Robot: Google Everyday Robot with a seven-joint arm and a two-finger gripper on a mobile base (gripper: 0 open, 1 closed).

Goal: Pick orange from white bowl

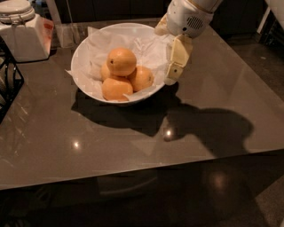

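Note:
Next, I close my gripper around the sides of the top orange (125, 59), which sits on the other oranges in the white bowl.
A glossy white bowl (82, 46) lined with crinkled white paper stands on the dark table, back centre. Several oranges are piled in it. The top orange (121, 61) has a small dark stem dot and rests on three others, among them one at the right (141, 78) and one at the front (116, 89). My gripper (174, 66) is cream-coloured and points down. It hangs at the bowl's right rim, just right of the pile, and touches no orange.
A white lidded jar (17, 9) stands at the back left, with a clear container (66, 33) beside it. A black wire rack (9, 84) is at the left edge. The glossy table (133, 146) ends at the front.

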